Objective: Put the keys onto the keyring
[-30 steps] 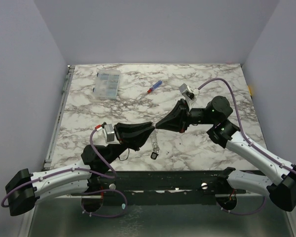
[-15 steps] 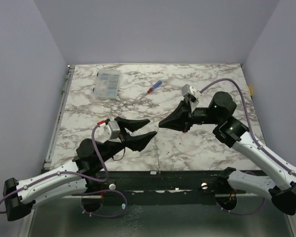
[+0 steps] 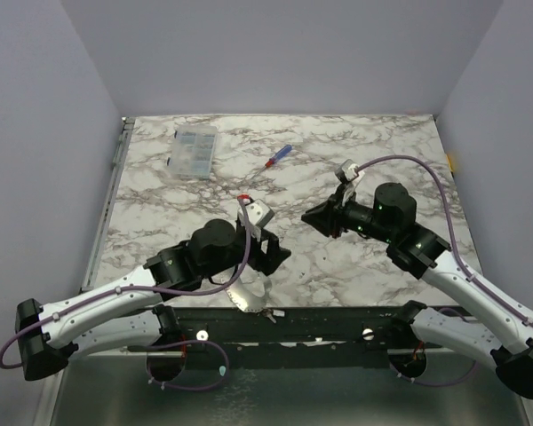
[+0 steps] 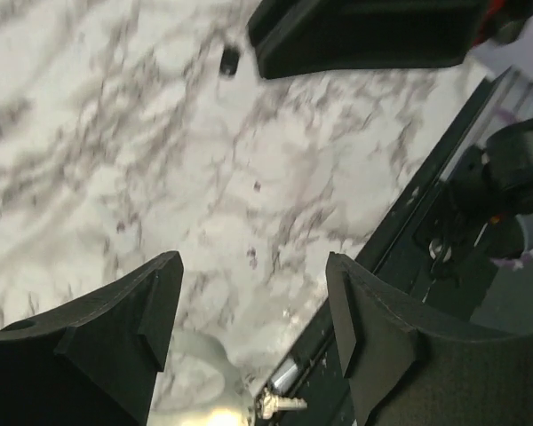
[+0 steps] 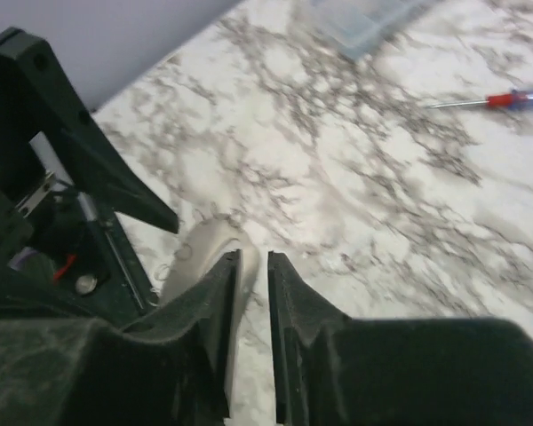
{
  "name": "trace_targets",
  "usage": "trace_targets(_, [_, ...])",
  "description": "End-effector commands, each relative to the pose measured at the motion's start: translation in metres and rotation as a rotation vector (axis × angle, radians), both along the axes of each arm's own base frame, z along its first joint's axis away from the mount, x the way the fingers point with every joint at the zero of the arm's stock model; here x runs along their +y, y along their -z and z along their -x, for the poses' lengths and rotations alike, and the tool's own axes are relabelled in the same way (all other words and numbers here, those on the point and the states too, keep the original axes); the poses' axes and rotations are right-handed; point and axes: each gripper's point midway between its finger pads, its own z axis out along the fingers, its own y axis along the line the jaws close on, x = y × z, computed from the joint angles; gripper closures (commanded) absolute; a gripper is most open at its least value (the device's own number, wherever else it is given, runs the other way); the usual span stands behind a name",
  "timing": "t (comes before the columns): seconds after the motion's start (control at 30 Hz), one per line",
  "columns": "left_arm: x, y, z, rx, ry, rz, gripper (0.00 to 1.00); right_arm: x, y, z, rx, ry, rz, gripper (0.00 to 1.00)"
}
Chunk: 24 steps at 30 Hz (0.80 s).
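Next, the left gripper closes on the outer edge of the keyring's wide part (image 3: 235, 298), across from the keyring's thin loop and near the black base rail.
The keyring (image 3: 247, 295), a pale grey curved strip, lies on the marble at the table's front edge, held by nothing. It also shows low in the left wrist view as a pale loop (image 4: 185, 380). One key (image 4: 282, 405) lies at its end over the black rail, pale metal showing. My left gripper (image 3: 274, 255) hovers above the keyring, open and empty (image 4: 253, 263). A small black oval thing (image 4: 229, 60), possibly a key, lies near the right fingers. My right gripper (image 3: 309, 216) is slightly open (image 5: 253, 263) and empty, pointing at the keyring (image 5: 200, 253).
A clear compartment box (image 3: 194, 151) sits at the back left and a red-and-blue screwdriver (image 3: 278, 156) at the back middle. The black base rail (image 3: 338, 321) runs along the table's front edge, just beyond the keyring.
My left gripper opened and swung right; the keyring, hanging between both grippers a second ago, now lies at the front edge. My right gripper drew back to the right and parted slightly.
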Motion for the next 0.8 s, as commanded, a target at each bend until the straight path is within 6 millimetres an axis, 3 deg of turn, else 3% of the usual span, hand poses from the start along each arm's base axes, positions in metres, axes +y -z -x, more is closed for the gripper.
trace_targets(0.0, [0.036, 0.080, -0.003, 0.299, -0.247, -0.175, 0.27, -0.029, 0.035, -0.018, 0.145, 0.248, 0.065, 0.62])
trace_targets(0.13, [0.061, 0.117, -0.002, 0.451, -0.435, -0.224, 0.25, -0.036, 0.065, -0.016, 0.256, 0.292, 0.151, 0.43])
trace_targets(0.3, [0.106, 0.159, 0.010, 0.655, -0.734, -0.251, 0.28, -0.044, 0.088, -0.019, 0.332, 0.364, 0.204, 0.28])
trace_targets(0.5, [0.127, 0.194, 0.025, 0.774, -0.868, -0.246, 0.31, -0.048, 0.101, -0.022, 0.370, 0.404, 0.228, 0.25])
trace_targets(0.77, [0.131, 0.215, 0.031, 0.820, -0.916, -0.308, 0.40, -0.052, 0.101, -0.018, 0.374, 0.411, 0.237, 0.25])
